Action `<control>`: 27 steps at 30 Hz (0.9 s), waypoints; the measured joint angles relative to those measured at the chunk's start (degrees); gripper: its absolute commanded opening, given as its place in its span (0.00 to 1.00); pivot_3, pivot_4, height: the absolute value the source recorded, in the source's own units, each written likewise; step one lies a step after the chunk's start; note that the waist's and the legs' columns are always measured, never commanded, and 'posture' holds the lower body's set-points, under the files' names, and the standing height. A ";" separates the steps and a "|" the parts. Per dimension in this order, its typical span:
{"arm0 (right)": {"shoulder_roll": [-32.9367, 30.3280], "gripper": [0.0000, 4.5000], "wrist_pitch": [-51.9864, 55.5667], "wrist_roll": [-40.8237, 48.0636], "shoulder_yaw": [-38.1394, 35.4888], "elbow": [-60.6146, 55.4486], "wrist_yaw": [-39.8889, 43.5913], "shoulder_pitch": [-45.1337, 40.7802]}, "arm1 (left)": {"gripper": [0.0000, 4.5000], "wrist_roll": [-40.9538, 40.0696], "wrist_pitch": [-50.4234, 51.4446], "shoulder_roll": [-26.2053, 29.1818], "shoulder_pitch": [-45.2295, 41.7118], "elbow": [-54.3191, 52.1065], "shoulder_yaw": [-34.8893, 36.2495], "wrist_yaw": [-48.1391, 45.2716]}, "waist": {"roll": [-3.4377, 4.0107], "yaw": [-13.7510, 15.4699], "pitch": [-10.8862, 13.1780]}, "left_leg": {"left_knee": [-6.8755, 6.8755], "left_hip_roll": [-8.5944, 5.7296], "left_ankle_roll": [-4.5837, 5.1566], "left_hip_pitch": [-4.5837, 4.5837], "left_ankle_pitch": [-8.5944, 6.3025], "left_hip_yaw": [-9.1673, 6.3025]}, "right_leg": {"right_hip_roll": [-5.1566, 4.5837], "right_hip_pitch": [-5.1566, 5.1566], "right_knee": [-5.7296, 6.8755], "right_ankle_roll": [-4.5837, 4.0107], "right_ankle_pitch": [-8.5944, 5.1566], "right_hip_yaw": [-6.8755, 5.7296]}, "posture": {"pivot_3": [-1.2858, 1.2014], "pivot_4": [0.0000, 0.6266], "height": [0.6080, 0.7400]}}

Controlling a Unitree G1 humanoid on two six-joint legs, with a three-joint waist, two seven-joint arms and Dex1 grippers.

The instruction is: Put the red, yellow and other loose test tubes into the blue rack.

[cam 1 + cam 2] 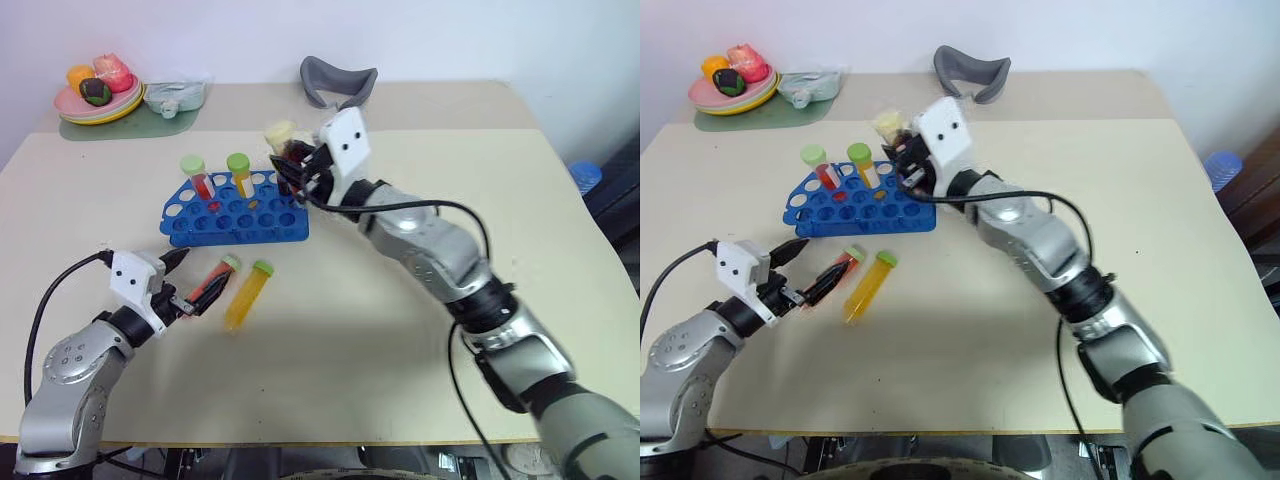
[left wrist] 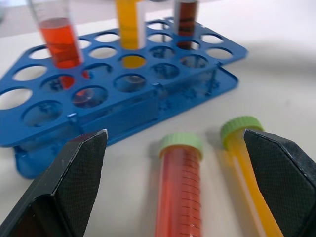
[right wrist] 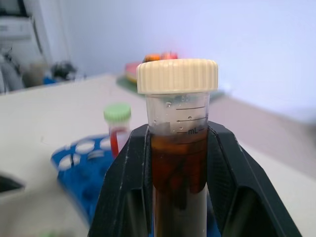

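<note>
The brown tube will go, by my right gripper, into the blue rack's front-row end hole [image 1: 287,220], farthest from the upright red tube.
The blue rack [image 1: 235,212] stands mid-table with a red tube [image 1: 197,174] and a yellow tube [image 1: 240,173] upright in it, both green-capped. My right gripper [image 1: 298,170] is shut on a brown tube with a cream cap [image 3: 177,78], held upright over the rack's right end. I cannot tell whether its tip sits in a hole. Two loose green-capped tubes lie in front of the rack, a red tube [image 2: 180,190] and a yellow tube [image 2: 245,163]. My left gripper [image 1: 190,278] is open, with the lying red tube's capped end between its fingers [image 2: 74,185].
A plate of toy fruit [image 1: 97,104] on a green mat [image 1: 150,124] sits at the back left, beside a clear pouch [image 1: 176,97]. A grey curved object [image 1: 338,80] lies at the back centre. A blue item [image 1: 586,176] is off the table's right edge.
</note>
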 measured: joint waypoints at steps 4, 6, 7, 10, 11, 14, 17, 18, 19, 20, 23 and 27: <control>6.29 0.19 -8.55 -8.22 0.32 6.63 2.59 4.74 | 1.00 0.44 -0.28 -1.17 -0.17 -0.28 0.04 2.23 | 0.00 0.05 0.00 | 0.03 -0.02 -0.07 0.00 0.04 0.01 | -0.04 0.01 0.03 0.00 0.01 0.00 | 0.52 0.24 1.00; 8.20 0.19 -10.79 -9.77 -0.43 9.40 3.82 5.85 | 1.00 0.41 -0.28 -1.28 -0.38 -0.31 0.10 2.91 | 0.00 0.00 0.00 | 0.04 -0.02 -0.10 0.01 0.06 0.00 | -0.03 0.00 0.09 0.00 0.01 0.00 | 0.52 0.24 1.00; 9.59 0.19 -12.42 -10.95 -1.41 11.42 4.60 6.26 | 1.00 0.36 -0.26 -1.40 -0.60 -0.41 0.11 3.22 | 0.00 -0.09 0.00 | 0.04 -0.02 -0.12 0.03 0.07 0.00 | -0.02 0.00 0.13 0.00 0.01 0.00 | 0.52 0.24 1.00; 12.31 0.19 -15.32 -12.94 -4.04 14.93 5.76 6.25 | 1.00 0.17 -0.18 -1.41 -0.86 -1.06 0.11 3.66 | 0.00 -0.35 0.00 | 0.02 -0.02 -0.13 0.07 0.07 0.00 | -0.01 0.00 0.17 -0.01 0.01 0.01 | 0.52 0.24 1.00; 13.28 0.19 -16.24 -13.51 -4.91 16.29 6.12 6.23 | 1.00 0.05 -0.12 -1.41 -0.90 -1.24 0.11 3.87 | 0.00 -0.45 0.00 | 0.02 -0.02 -0.13 0.07 0.07 0.00 | -0.01 0.00 0.18 -0.01 0.01 0.01 | 0.52 0.24 1.00; 15.57 0.19 -18.23 -15.29 -6.77 20.09 7.04 6.14 | 1.00 -0.69 0.67 -1.39 -1.58 -1.30 0.09 4.22 | 0.00 -0.79 0.00 | 0.03 -0.02 -0.16 0.07 0.09 0.00 | -0.01 0.00 0.20 -0.01 0.01 0.01 | 0.52 0.24 1.00; 17.23 0.19 -19.74 -16.45 -8.58 22.59 8.08 5.57 | 1.00 -0.86 1.03 -1.33 -2.05 -1.38 0.00 4.16 | 0.00 -1.31 0.00 | 0.03 -0.02 -0.18 0.08 0.10 -0.01 | -0.01 0.01 0.24 -0.01 0.01 0.01 | 0.52 0.24 1.00; 17.63 0.19 -20.16 -16.90 -9.07 23.47 8.33 5.35 | 1.00 -0.87 1.05 -1.24 -2.08 -1.38 -0.03 4.09 | 0.00 -1.39 0.00 | 0.03 -0.02 -0.19 0.09 0.11 -0.01 | -0.01 0.01 0.25 -0.01 0.01 0.01 | 0.52 0.24 1.00; 17.85 0.19 -20.83 -17.44 -9.66 24.30 8.64 5.22 | 1.00 -0.92 1.08 -1.10 -2.25 -1.37 -0.12 3.98 | 0.00 -1.45 0.00 | 0.03 -0.02 -0.20 0.10 0.11 -0.01 | -0.01 0.01 0.26 -0.01 0.01 0.01 | 0.52 0.24 1.00; 18.22 0.19 -21.60 -17.87 -10.06 25.19 8.74 5.04 | 1.00 -1.03 1.09 -0.92 -2.52 -1.38 -0.15 3.82 | 0.01 -1.47 0.00 | 0.02 -0.02 -0.21 0.12 0.12 -0.01 | -0.01 0.01 0.29 -0.01 0.01 0.01 | 0.52 0.24 1.00; 19.83 0.19 -23.02 -18.95 -11.57 28.07 8.61 4.65 | 1.00 -1.88 1.19 -0.87 -2.91 -1.51 -0.30 3.18 | 0.01 -1.47 0.00 | 0.03 -0.02 -0.23 0.14 0.13 -0.01 | -0.01 0.01 0.34 -0.01 0.01 0.02 | 0.52 0.24 1.00; 20.50 0.19 -24.74 -20.32 -12.91 30.47 8.70 4.35 | 1.00 -2.19 2.03 -0.87 -2.67 -2.79 -0.63 2.84 | 0.01 -1.48 0.00 | 0.03 -0.02 -0.25 0.15 0.14 -0.01 | -0.01 0.01 0.37 -0.01 0.01 0.02 | 0.52 0.24 1.00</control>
